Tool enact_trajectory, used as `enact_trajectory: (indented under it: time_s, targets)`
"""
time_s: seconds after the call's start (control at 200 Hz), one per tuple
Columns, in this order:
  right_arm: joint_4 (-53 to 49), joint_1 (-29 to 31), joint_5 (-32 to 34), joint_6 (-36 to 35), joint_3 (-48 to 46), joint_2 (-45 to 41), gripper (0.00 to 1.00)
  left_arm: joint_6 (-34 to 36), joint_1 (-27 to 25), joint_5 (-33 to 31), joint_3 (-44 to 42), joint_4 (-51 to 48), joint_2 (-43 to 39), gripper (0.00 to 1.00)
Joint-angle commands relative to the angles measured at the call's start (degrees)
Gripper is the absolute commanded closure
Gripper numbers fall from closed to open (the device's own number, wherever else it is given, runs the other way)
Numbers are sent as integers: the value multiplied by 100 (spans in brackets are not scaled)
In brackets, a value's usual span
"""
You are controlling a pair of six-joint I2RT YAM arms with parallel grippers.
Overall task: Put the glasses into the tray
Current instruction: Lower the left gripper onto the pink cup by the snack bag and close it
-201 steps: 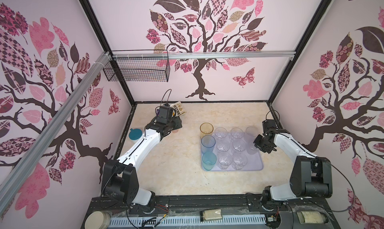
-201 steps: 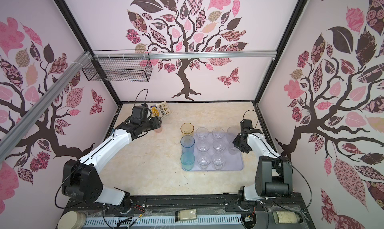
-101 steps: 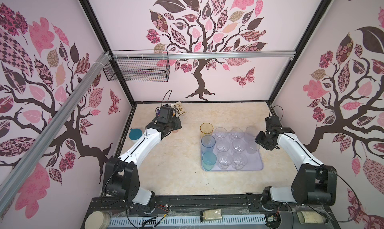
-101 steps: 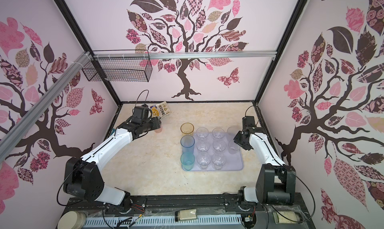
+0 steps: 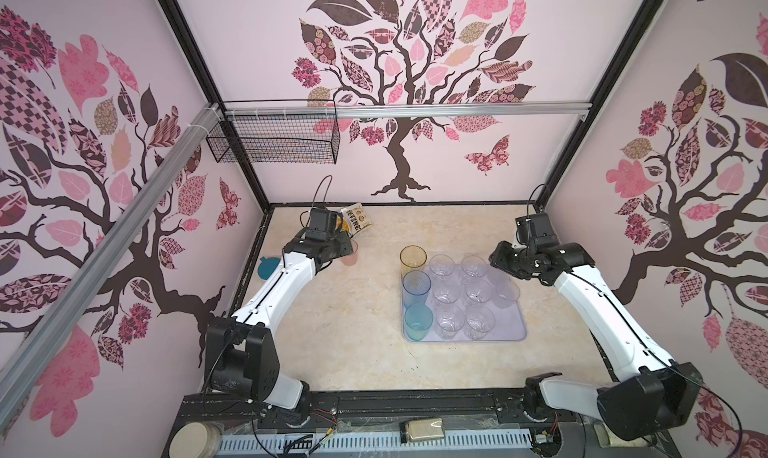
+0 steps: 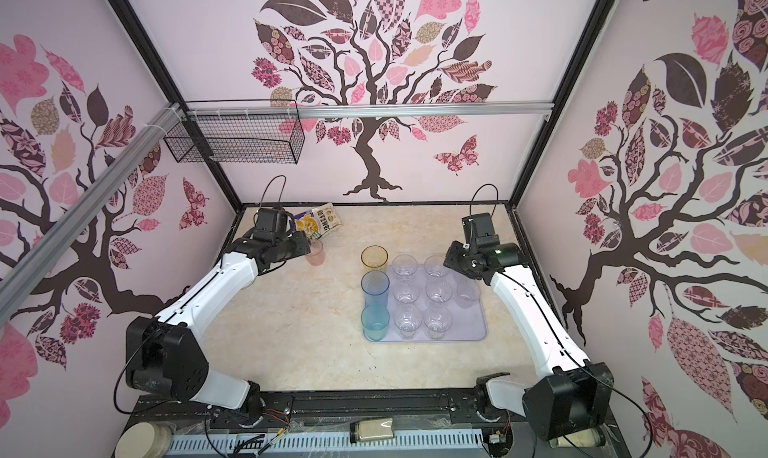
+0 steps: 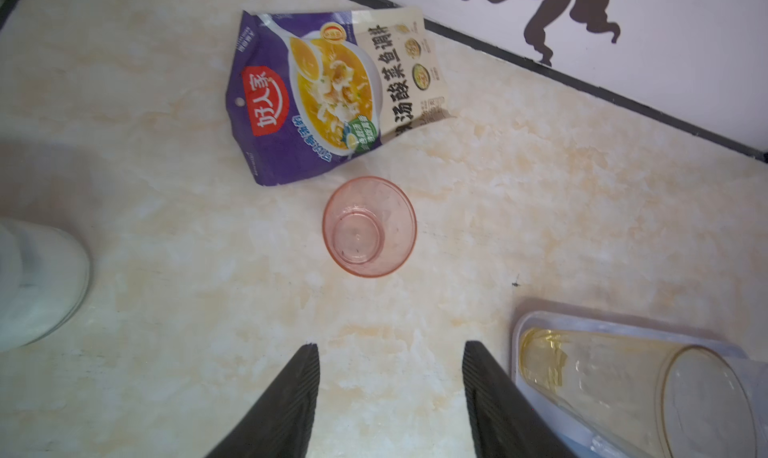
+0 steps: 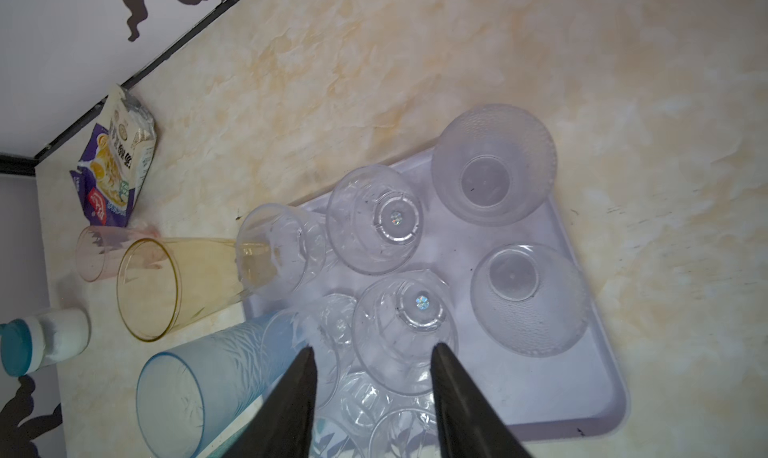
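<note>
I will close my left gripper on the rim of the pink glass [image 5: 343,249] [image 7: 324,225], at the side that faces the white jar, away from the lavender tray.
The lavender tray [image 5: 509,331] [image 6: 471,329] [image 8: 582,397] holds an amber glass [image 5: 413,257], a tall blue one [image 5: 416,287], a teal one [image 5: 418,320] and several clear glasses [image 5: 478,290] [image 8: 374,219], all upright. A small pink glass [image 5: 350,256] [image 6: 316,255] [image 7: 370,227] stands alone on the table, left of the tray. My left gripper [image 5: 347,246] [image 7: 390,347] hovers just short of it, open and empty. My right gripper [image 5: 498,264] [image 8: 372,350] hangs open over the tray's far right part, above the clear glasses, holding nothing.
A purple and white food pouch [image 5: 355,219] [image 7: 332,94] lies by the back wall, close behind the pink glass. A white jar with a teal lid [image 5: 266,267] [image 8: 41,339] stands at the table's left edge. A wire basket [image 5: 274,140] hangs on the back wall.
My right gripper has opened, let go of a clear glass in the tray's right column and drawn back toward the far side. The left arm has barely shifted.
</note>
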Motion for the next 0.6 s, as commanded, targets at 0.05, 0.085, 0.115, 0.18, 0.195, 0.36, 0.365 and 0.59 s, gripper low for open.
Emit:
enact_trajectory:
  time_s: [0.05,0.085,0.115,0.18,0.195,0.36,0.365,0.59]
  targets:
    - [230,334,-236,26,256,249,51,230,303,172,568,-375,637,43]
    - [301,337,-290,19,242,259,51,246,384,154,628,-416,787,44]
    - [368,355,-335,6,202,258,51,234,444,180,646,-412,881,46]
    - [476,353,-407,-51,108,280,50,294,508,261,654,-304,1028,47]
    - [478,353,-419,-64,90,291,50,320,511,262,659,-274,1056,47]
    - [563,353,-424,-198,-40,320,50,446,500,315,851,-398,1386,50]
    - [569,353,-423,-200,-41,320,50,444,498,314,853,-405,1395,50]
    - [717,353,-571,-191,-166,374,49,457,429,289,861,-341,1729,52]
